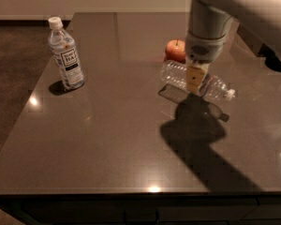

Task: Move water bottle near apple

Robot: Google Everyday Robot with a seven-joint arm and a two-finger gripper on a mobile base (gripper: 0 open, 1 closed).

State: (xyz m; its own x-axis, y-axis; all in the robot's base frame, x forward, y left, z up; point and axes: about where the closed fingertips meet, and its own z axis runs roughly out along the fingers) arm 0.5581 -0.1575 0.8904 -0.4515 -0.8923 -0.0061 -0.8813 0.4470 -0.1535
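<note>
The robot's gripper will release the water bottle on the table (201, 76) in front of the red-orange apple.
The water bottle (176, 75), clear and ribbed with a small white cap pointing right, lies on its side in my gripper (195, 78). The gripper comes down from the upper right and is shut on the bottle's middle, holding it a little above the table; the bottle's shadow lies apart below it. The red-orange apple (175, 50) with a short stem sits on the table just behind the bottle's left end, partly beside my wrist.
A tea bottle (65, 55) with a white dark-lettered label stands upright at the far left of the dark table (107, 139). The table's left edge drops to a brown floor. The arm's shadow falls on the front right.
</note>
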